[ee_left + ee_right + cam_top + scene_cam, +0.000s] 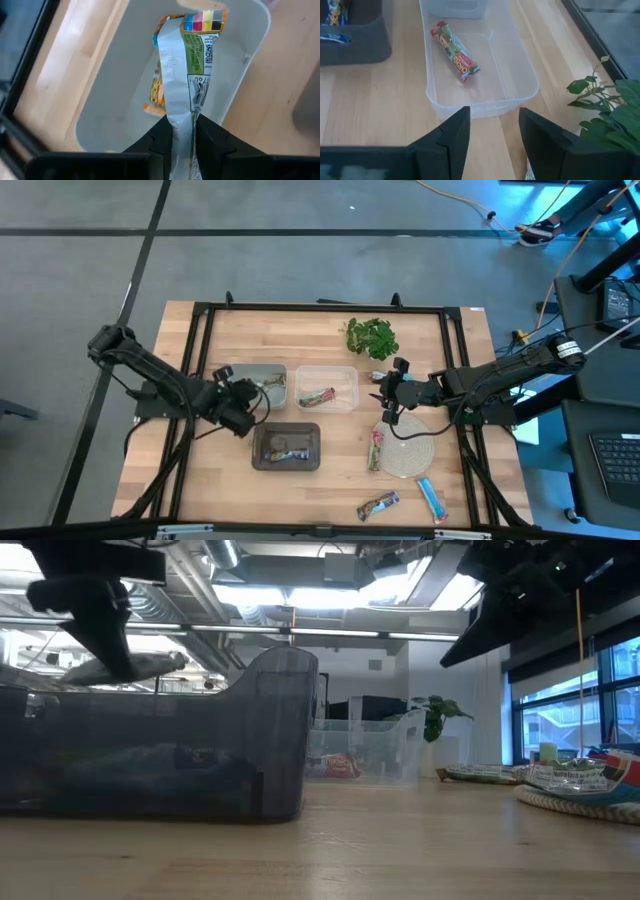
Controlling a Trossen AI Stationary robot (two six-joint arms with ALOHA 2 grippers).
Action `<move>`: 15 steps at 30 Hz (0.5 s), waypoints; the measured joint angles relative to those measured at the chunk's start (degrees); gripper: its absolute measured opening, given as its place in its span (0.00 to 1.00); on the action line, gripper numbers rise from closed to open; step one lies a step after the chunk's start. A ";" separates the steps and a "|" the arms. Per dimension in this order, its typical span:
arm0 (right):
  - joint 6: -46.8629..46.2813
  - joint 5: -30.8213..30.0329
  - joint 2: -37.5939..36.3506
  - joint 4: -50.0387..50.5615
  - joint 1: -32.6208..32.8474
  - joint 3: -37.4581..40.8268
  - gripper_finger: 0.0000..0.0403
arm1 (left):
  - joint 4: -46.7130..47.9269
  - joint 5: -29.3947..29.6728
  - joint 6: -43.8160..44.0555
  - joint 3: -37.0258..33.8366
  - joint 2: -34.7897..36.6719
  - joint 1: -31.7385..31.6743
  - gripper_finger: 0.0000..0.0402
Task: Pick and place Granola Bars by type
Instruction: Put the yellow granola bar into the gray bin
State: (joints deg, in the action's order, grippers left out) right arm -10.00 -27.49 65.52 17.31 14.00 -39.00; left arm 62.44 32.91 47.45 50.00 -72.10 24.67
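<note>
Next, my left gripper releases the silver-and-green granola bar inside the pale bin (264,387) (181,80), next to the yellow bar. The held bar is now in the air above that bin.
My left gripper (182,120) is shut on a silver-and-green granola bar (186,65) above the pale left bin (243,376), where a yellow bar (156,92) lies. The low view shows the held bar (135,667) in the air. My right gripper (492,114) is open and hovers over bare table by the clear middle bin (520,85), which holds a red-and-green bar (456,52). A dark bin (287,447) holds one blue bar. A green-red bar (376,450), a silver-yellow bar (378,505) and a blue bar (432,500) lie on the table. My left gripper pinches the bar's near end (183,107) between its two fingers. The bar runs on past the fingertips in line with them, seam side toward the camera. It is lifted clear and sticks out over the pale bin, roughly level in the low view.
A green leafy bunch (372,337) stands near the far edge. A round woven mat (412,457) lies under the right arm, with the green-red bar at its left edge. A black frame (200,310) runs around the table. Bare wood lies near the front left.
</note>
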 joint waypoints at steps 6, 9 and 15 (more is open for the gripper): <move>-0.23 0.00 0.00 -0.39 0.00 0.00 0.43 | -7.26 -4.66 -15.51 -0.90 0.79 -7.10 0.15; -0.21 0.00 0.00 -0.39 0.00 0.00 0.43 | -9.22 -8.17 -21.96 -0.90 0.31 -11.32 0.15; -2.15 0.02 0.00 -0.41 0.00 0.00 0.43 | -11.96 -14.61 -30.36 -0.90 0.36 -19.52 0.15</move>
State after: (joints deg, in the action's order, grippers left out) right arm -12.16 -27.46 65.52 16.91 14.00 -39.00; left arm 50.48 18.30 17.09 49.10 -71.75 5.15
